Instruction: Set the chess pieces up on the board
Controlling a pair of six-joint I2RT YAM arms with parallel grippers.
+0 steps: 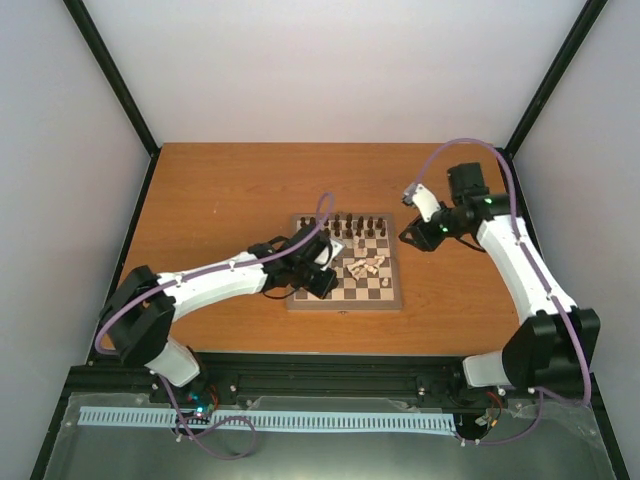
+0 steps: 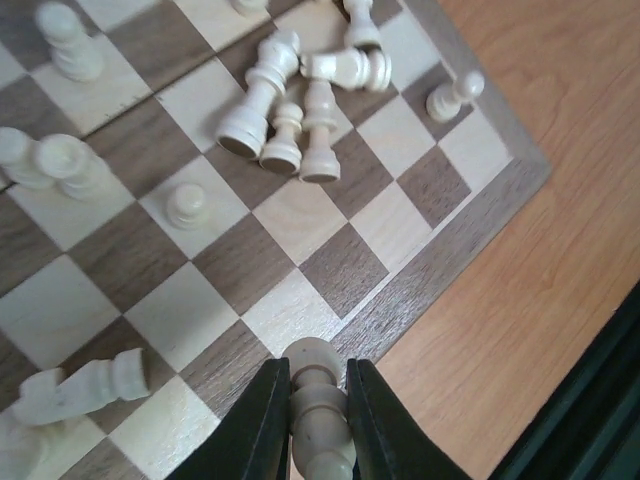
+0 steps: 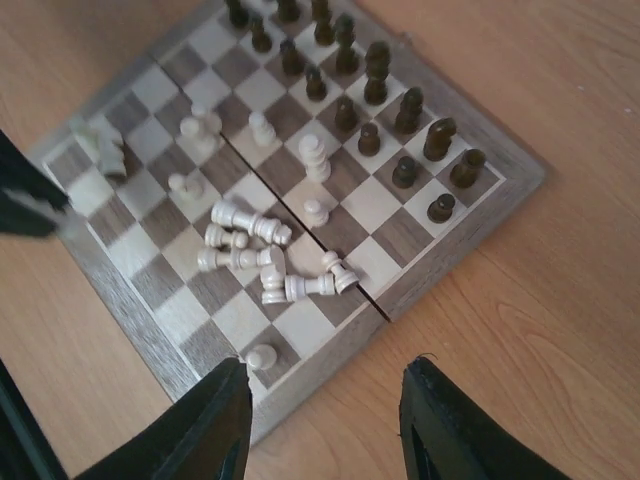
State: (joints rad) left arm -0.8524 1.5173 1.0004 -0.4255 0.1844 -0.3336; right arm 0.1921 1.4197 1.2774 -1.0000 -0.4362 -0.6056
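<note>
The cream piece hangs over a light edge square. Next, my left gripper puts it down, grips it again and moves it to the dark square nearer the knight [image 2: 228, 370].
The board [image 1: 346, 299] lies mid-table, also in the left wrist view [image 2: 420, 290] and right wrist view [image 3: 130, 305]. Dark pieces [image 1: 345, 223] stand in its far rows [image 3: 375, 110]. Cream pieces lie toppled in a pile [image 1: 364, 266] [image 2: 295, 105] [image 3: 255, 255]; a few stand upright [image 2: 187, 205] [image 3: 313, 157]. My left gripper [image 1: 318, 279] [image 2: 318, 385] is shut on a cream piece [image 2: 318, 400], held over the board's near border. My right gripper [image 1: 410, 236] [image 3: 325, 420] is open and empty, above the table just off the board's right side.
The brown table [image 1: 220, 190] is walled by white panels with black posts. A black rail [image 1: 330, 375] runs along the near edge. The left arm [image 1: 215, 280] stretches across the table's left half.
</note>
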